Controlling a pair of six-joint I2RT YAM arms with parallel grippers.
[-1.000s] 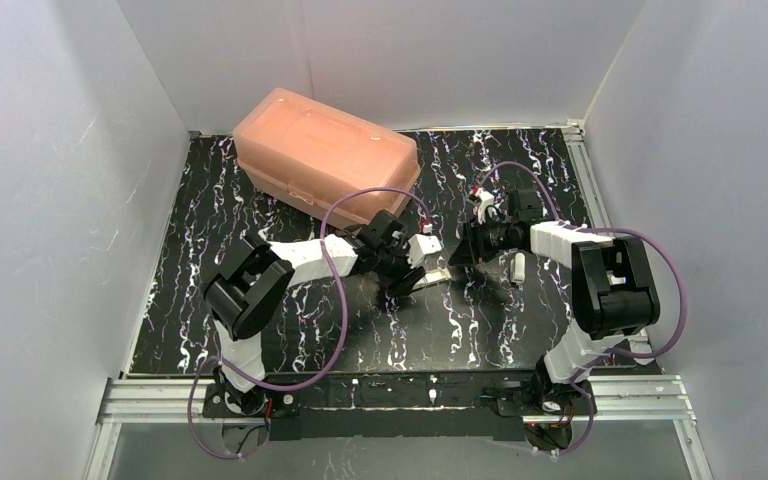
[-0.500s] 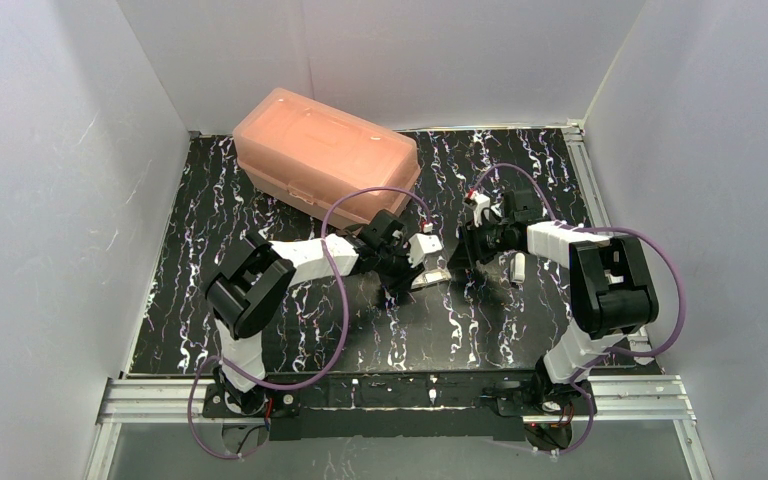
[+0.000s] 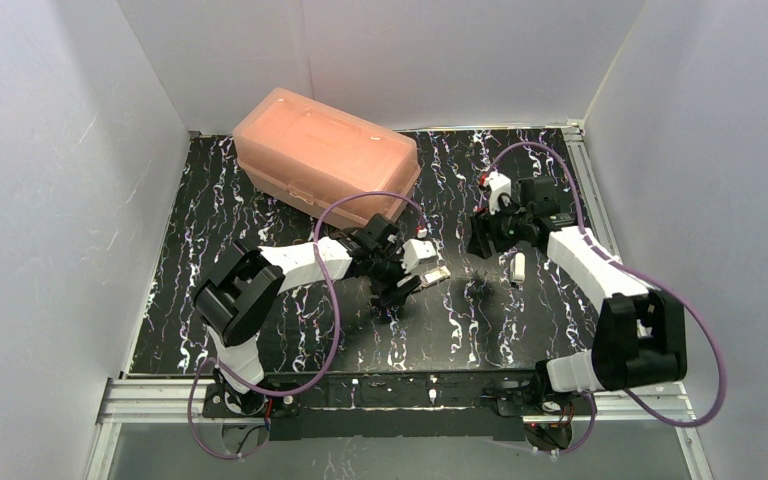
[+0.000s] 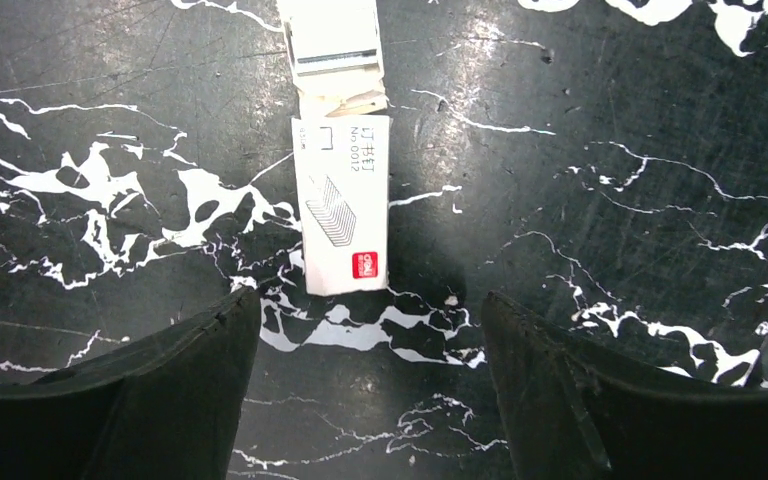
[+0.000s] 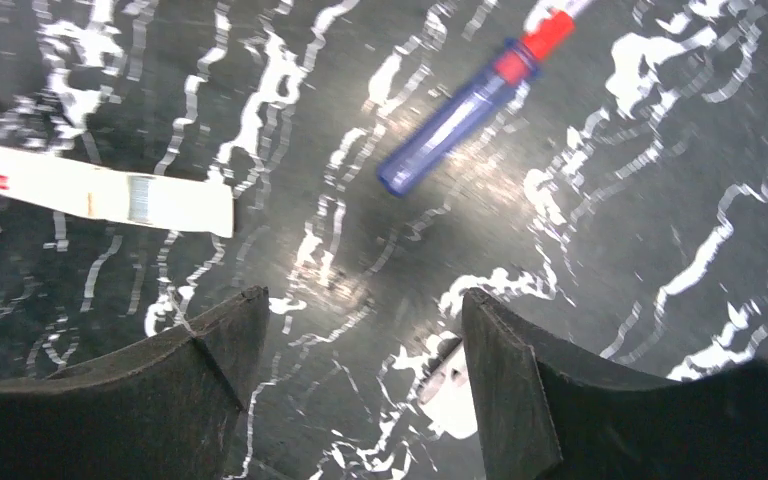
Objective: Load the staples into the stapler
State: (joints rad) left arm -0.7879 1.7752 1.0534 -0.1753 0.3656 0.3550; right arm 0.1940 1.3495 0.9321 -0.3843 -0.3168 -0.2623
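My right gripper closes next on the middle of the small white stapler's body (image 3: 517,268) (image 5: 451,402) and leaves the slim blue tool on the table.
The white staple box (image 4: 340,205) lies flat on the black marbled table, its inner tray (image 4: 332,48) slid partly out at the far end. My left gripper (image 4: 367,305) is open and empty, just short of the box's near end; in the top view it (image 3: 400,286) sits left of the box (image 3: 436,274). My right gripper (image 5: 362,297) is open and empty above the table. Beyond it lies a slim blue tool with a red end (image 5: 465,105), apparently a screwdriver. The staple box (image 5: 105,195) shows at the left of the right wrist view.
A small white object (image 5: 452,392) lies by my right gripper's right finger; in the top view it (image 3: 518,267) is right of the box. A closed pink plastic case (image 3: 325,155) stands at the back left. White walls surround the table (image 3: 260,330).
My right arm has swung out to the right and its gripper has pulled back from the staple box. My left gripper has shifted slightly beside the box. The box stays on the table.
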